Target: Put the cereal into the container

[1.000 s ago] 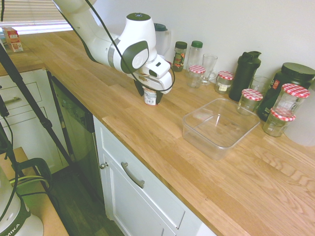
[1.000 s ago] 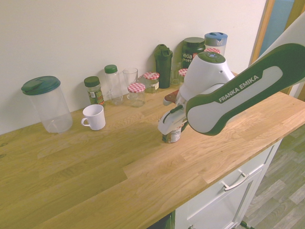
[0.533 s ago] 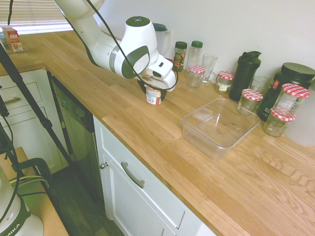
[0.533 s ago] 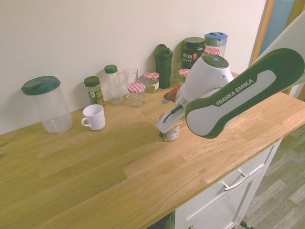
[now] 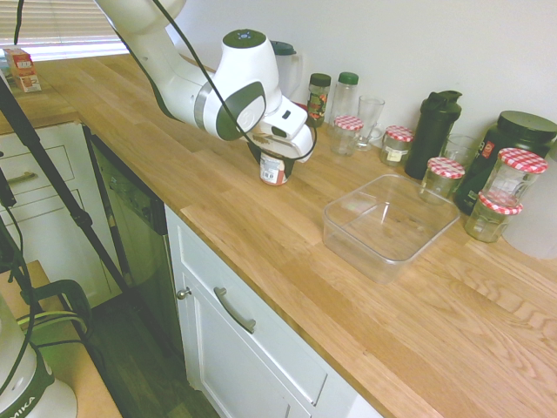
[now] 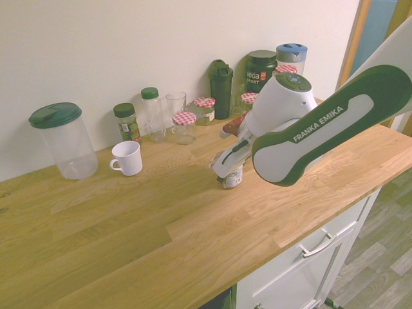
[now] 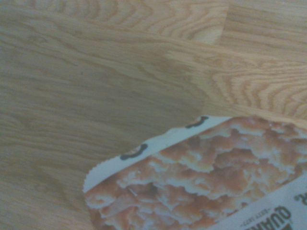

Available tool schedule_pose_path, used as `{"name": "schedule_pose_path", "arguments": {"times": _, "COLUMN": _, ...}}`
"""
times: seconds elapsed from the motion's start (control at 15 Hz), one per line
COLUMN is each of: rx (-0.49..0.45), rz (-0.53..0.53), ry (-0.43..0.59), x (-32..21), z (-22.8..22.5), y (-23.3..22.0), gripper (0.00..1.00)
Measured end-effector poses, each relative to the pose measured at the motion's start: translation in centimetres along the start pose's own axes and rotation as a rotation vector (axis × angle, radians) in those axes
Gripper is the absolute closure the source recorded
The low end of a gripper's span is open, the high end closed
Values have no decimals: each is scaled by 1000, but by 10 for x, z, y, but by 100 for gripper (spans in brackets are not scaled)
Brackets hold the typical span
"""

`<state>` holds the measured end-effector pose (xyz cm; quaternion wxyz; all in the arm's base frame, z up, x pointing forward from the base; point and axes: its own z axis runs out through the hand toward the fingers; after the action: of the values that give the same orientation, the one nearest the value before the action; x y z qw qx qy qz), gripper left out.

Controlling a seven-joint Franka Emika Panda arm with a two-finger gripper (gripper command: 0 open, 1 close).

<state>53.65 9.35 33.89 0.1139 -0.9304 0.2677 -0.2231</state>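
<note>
Next, my gripper lets go of the cereal on the middle of the clear container's bottom (image 5: 381, 245), standing upright.
The cereal (image 5: 273, 169) is a small white cup with a red band, upright near the middle of the wooden counter. My gripper (image 5: 274, 162) comes down over it with a finger on each side, shut on the cup. The second exterior view shows the cereal (image 6: 231, 179) under my gripper (image 6: 230, 174), at or just off the wood. Its printed lid (image 7: 206, 177) fills the wrist view's lower half. The container (image 5: 390, 225), a wide, clear square tub, stands empty to the right of the cup. The arm hides it in the second exterior view.
Glass jars with red-checkered lids (image 5: 446, 177) and a black shaker bottle (image 5: 433, 131) line the wall behind the tub. A white mug (image 6: 127, 158) and a clear pitcher with a green lid (image 6: 62, 140) stand further along. The counter's front edge (image 5: 261, 261) runs near the tub.
My gripper has tilted and shifted a little toward the container, and the cereal cup has moved with it.
</note>
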Motion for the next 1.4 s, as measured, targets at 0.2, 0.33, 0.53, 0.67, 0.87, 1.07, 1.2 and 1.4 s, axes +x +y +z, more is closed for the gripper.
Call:
{"name": "schedule_pose_path", "arguments": {"times": 0.2, "rx": 33, "rz": 32, "ry": 52, "x": 15, "z": -23, "y": 5, "gripper": 100}}
{"name": "schedule_pose_path", "arguments": {"times": 0.33, "rx": 59, "rz": 57, "ry": 99, "x": 30, "z": -48, "y": 16, "gripper": 100}}
{"name": "schedule_pose_path", "arguments": {"times": 0.53, "rx": 82, "rz": 104, "ry": 188, "x": 59, "z": -100, "y": 53, "gripper": 100}}
{"name": "schedule_pose_path", "arguments": {"times": 0.67, "rx": 76, "rz": 142, "ry": 239, "x": 80, "z": -130, "y": 91, "gripper": 100}}
{"name": "schedule_pose_path", "arguments": {"times": 0.87, "rx": 43, "rz": 211, "ry": 268, "x": 103, "z": -145, "y": 155, "gripper": 100}}
{"name": "schedule_pose_path", "arguments": {"times": 1.07, "rx": 24, "rz": 270, "ry": 268, "x": 115, "z": -141, "y": 204, "gripper": 100}}
{"name": "schedule_pose_path", "arguments": {"times": 1.2, "rx": 23, "rz": 289, "ry": 259, "x": 121, "z": -132, "y": 218, "gripper": 100}}
{"name": "schedule_pose_path", "arguments": {"times": 1.4, "rx": 8, "rz": 311, "ry": 226, "x": 133, "z": -103, "y": 225, "gripper": 100}}
